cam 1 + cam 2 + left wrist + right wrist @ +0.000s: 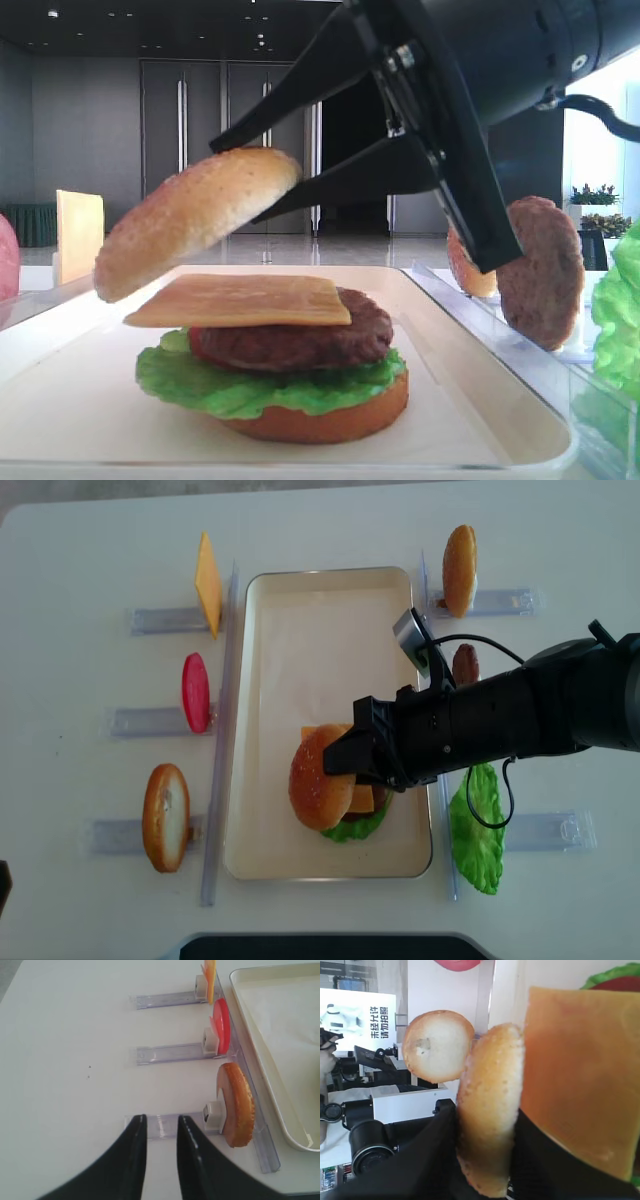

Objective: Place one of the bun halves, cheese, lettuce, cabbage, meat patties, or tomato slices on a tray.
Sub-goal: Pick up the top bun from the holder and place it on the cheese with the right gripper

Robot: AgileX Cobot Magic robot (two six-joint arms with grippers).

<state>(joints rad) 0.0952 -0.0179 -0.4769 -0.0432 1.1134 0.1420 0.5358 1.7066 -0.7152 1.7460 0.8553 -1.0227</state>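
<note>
My right gripper is to go to the stack. It will release the sesame-speckled bun half on the cheese slice [340,783] [572,1087] at the top.
My right gripper [240,180] is shut on a sesame-speckled bun half [190,215], gripping its edge with one finger above and one below. The bun half [315,777] hangs tilted just above a stack on the white tray [300,630]. The stack has a cheese slice [240,300] on top, then a meat patty [300,345], lettuce [250,390] and a flat bottom bun [320,420]. In the right wrist view the bun half [490,1110] sits between the black fingers, with the cheese [580,1070] beside it. My left gripper [161,1125] is open and holds nothing, over bare table left of the tray [270,1035].
Clear racks flank the tray. On the left stand a cheese slice [207,583], a tomato slice [195,692] and a bun half [165,817]. On the right are another bun [459,570], a patty [465,663] and lettuce [478,840].
</note>
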